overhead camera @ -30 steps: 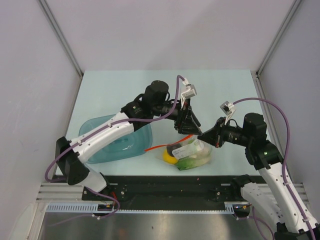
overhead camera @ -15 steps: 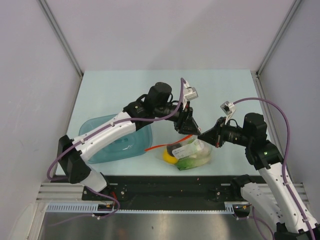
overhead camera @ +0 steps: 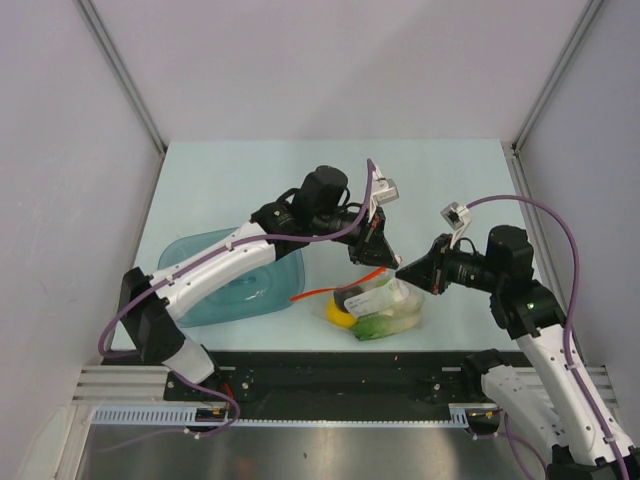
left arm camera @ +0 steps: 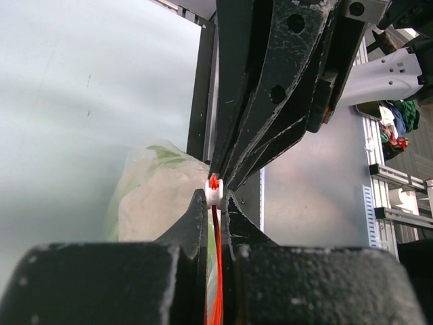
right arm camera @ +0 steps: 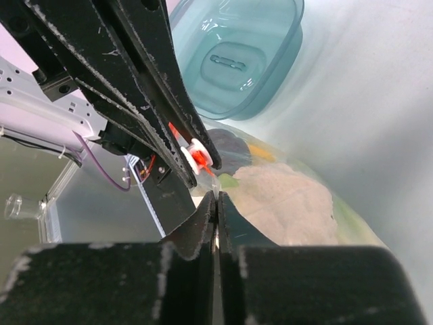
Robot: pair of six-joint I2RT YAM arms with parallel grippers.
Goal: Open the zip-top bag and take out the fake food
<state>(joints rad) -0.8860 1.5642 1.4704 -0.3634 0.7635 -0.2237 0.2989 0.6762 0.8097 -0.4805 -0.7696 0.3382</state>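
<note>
Only clear plastic beside the slider is pinched in my right gripper, so it should grip the bag's corner (right arm camera: 209, 170) by the end of the zip while my left gripper pulls the slider.
The zip-top bag (overhead camera: 388, 306) lies near the table's front edge with the fake food (overhead camera: 372, 314) inside. My left gripper (overhead camera: 377, 256) is shut on its red-orange zip strip (left arm camera: 216, 271), just behind the white slider (left arm camera: 214, 191). From the right, my right gripper (overhead camera: 402, 270) is shut on a corner of the bag's clear plastic (right arm camera: 217, 191), tip to tip with the left one. Through the plastic I see a white cauliflower (right arm camera: 287, 203), a dark piece (right arm camera: 230, 152), green lettuce (left arm camera: 166, 157) and a yellow fruit (overhead camera: 338, 316).
A teal plastic tray (overhead camera: 232, 282) stands to the left of the bag, under the left arm. The black rail (overhead camera: 330, 372) of the arm bases runs just in front of the bag. Grey walls close in the table on three sides.
My left gripper has shut on the zip strip at the slider, after standing open around it. The right gripper has kept its grip and place.
</note>
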